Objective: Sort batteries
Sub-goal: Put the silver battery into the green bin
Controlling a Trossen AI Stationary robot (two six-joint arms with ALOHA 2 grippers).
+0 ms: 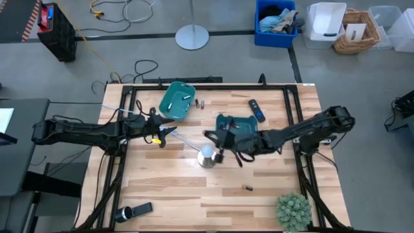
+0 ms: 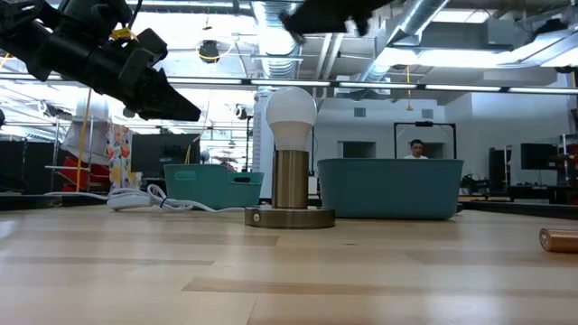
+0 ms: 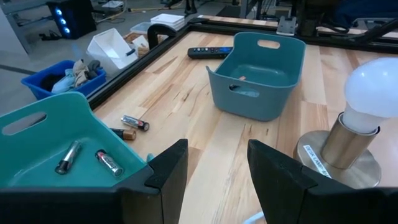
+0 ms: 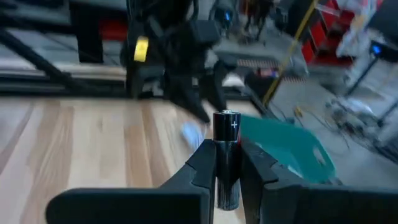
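Note:
I should set the black battery down with my right gripper in the light teal bin (image 1: pixel 177 105) (image 4: pixel 285 151), next to the batteries lying there.
My right gripper (image 1: pixel 210 136) hangs over the table's middle, between the lamp and the dark teal bin (image 1: pixel 236 126), shut on a black battery (image 4: pixel 227 146). My left gripper (image 1: pixel 169 134) waits open beside the light teal bin (image 1: pixel 176 101), with nothing between its fingers (image 3: pixel 168 171). Two batteries (image 3: pixel 68 155) (image 3: pixel 109 163) lie in the light bin. Two more (image 3: pixel 135 123) (image 3: pixel 123 133) lie on the wood next to it. A single battery (image 1: pixel 247 188) lies toward the near edge and shows in the low view (image 2: pixel 560 239). My right gripper pinches the black battery by its body (image 4: pixel 227 168) between its two fingers, which lie across it. The fingers reach out roughly level toward the table's left. The battery stands crosswise in the hold, its plus end (image 4: pixel 227 117) sticking out above the fingers, lifted clear of the table.
A bulb lamp on a metal base (image 1: pixel 207 155) stands just near of my right gripper. A black remote (image 1: pixel 257 110) lies at the back right. A flashlight-like cylinder (image 1: pixel 132 211) lies at the near left, a green plant (image 1: pixel 294 210) at the near right. A white cable (image 2: pixel 149 199) trails by the light bin.

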